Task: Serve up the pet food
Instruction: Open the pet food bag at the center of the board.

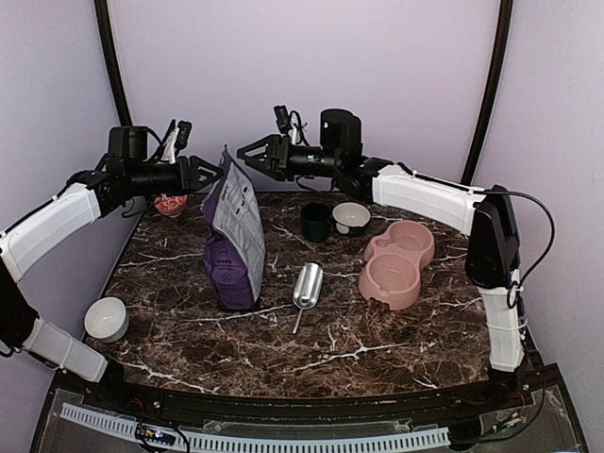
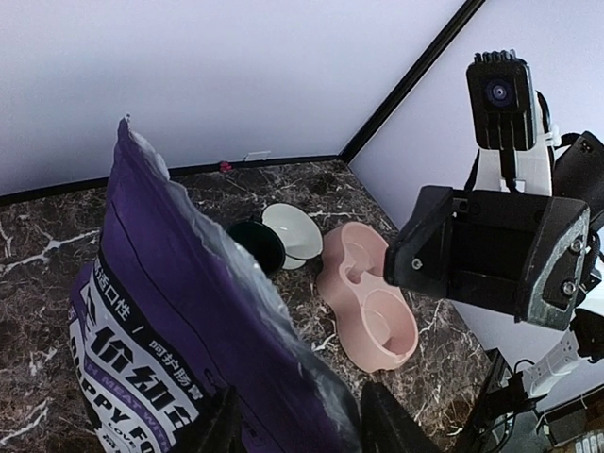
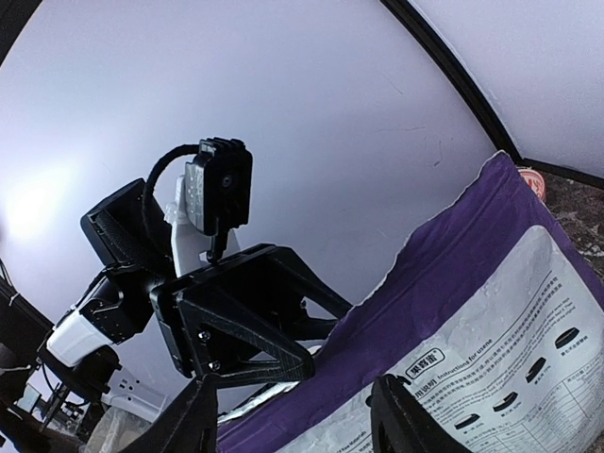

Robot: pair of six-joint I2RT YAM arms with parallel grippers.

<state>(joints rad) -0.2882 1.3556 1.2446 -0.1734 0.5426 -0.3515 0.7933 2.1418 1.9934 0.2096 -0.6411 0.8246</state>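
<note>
The bag's silvery top edge lies almost shut, so the robot's left gripper will take a new grip on the purple side (image 2: pixel 269 377) while the right gripper takes the facing side to open it.
The purple-and-grey printed bag (image 1: pixel 232 238) stands upright on the marble table, left of centre. No kibble shows; the bag hides its contents. My left gripper (image 1: pixel 215 175) is open at the bag's upper left edge. In the left wrist view (image 2: pixel 300 429) the bag's (image 2: pixel 170 311) silvery top edge runs between its two fingers. My right gripper (image 1: pixel 243 151) is open just above and right of the bag's top corner, and in the right wrist view (image 3: pixel 293 425) the bag (image 3: pixel 472 311) lies beyond the fingers. The pink double bowl (image 1: pixel 398 262) sits empty at the right.
A metal scoop (image 1: pixel 307 286) lies between the bag and the pink bowl. A dark green cup (image 1: pixel 316 222) and a white bowl (image 1: pixel 351 219) stand behind. Another white bowl (image 1: pixel 106 318) is at the near left. A small reddish dish (image 1: pixel 170 205) sits at the back left.
</note>
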